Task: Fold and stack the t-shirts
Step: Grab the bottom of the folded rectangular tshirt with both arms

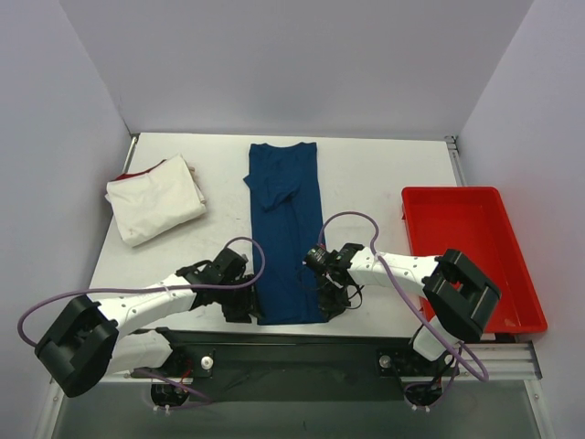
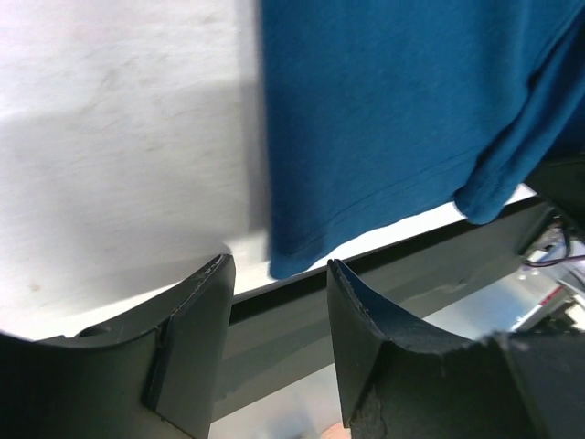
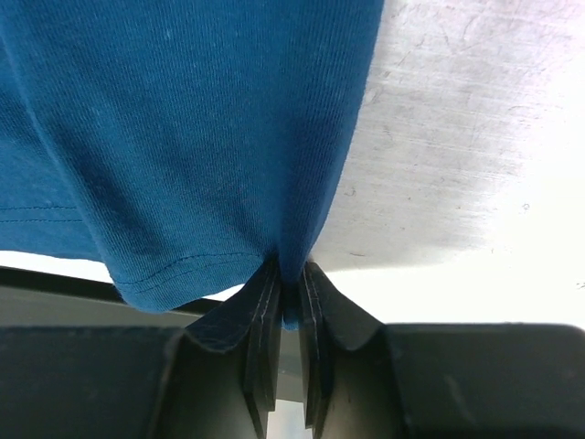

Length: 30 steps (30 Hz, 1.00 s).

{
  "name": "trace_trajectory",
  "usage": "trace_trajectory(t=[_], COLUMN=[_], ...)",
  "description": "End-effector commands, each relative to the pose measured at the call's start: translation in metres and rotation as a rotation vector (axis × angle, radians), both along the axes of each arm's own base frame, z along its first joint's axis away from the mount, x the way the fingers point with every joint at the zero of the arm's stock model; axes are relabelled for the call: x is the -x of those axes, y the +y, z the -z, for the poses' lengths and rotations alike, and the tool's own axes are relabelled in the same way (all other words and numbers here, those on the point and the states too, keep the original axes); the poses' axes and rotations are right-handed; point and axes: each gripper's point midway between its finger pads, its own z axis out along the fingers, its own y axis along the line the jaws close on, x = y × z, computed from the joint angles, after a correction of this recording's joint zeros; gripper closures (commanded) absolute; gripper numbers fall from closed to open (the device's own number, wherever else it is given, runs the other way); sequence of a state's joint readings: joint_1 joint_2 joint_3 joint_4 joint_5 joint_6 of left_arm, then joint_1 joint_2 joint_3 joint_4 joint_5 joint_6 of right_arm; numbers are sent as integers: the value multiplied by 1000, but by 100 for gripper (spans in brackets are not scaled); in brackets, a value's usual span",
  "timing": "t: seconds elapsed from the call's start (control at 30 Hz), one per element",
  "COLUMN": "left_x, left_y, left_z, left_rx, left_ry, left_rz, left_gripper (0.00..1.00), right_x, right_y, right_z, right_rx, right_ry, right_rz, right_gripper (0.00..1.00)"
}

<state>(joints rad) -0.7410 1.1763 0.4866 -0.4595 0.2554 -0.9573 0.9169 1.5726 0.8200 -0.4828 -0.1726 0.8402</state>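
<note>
Just one near corner of the teal-blue t-shirt is in my right gripper, so my left gripper will pinch the loose near corner (image 2: 288, 261) before both fold the hem up.
The dark teal-blue t-shirt (image 1: 285, 229) lies folded into a long narrow strip down the middle of the table. My right gripper (image 1: 331, 302) is shut on its near right corner (image 3: 291, 265), the cloth pinched between the pads. My left gripper (image 1: 245, 309) is open and empty just off the shirt's near left corner (image 2: 292, 261), by the table's front edge. The cream-white t-shirt (image 1: 154, 198) with a red edge lies folded at the far left.
A red plastic tray (image 1: 471, 256) stands on the right side of the table. The dark front rail (image 2: 402, 247) of the table runs just past the shirt's hem. Grey walls close in the table on three sides.
</note>
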Motion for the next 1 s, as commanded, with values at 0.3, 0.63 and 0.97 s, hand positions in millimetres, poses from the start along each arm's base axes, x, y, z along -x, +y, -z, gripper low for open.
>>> trace_trajectory(t=[0.3,0.63,0.97], left_x=[-5,5,5], left_y=[-22,-3,0], left_z=[10,21,7], left_rx=[63,-50,-29], left_ry=[6,60,10], left_rz=[5,-17,-21], left_gripper=[52,100,100], right_x=[9,9,14], right_y=[-26,-32,-29], right_z=[-3,-4,-13], right_rx=[85,79,31], right_ry=[37,38,50], right_rz=[-12,15,28], right_gripper=[82,100,100])
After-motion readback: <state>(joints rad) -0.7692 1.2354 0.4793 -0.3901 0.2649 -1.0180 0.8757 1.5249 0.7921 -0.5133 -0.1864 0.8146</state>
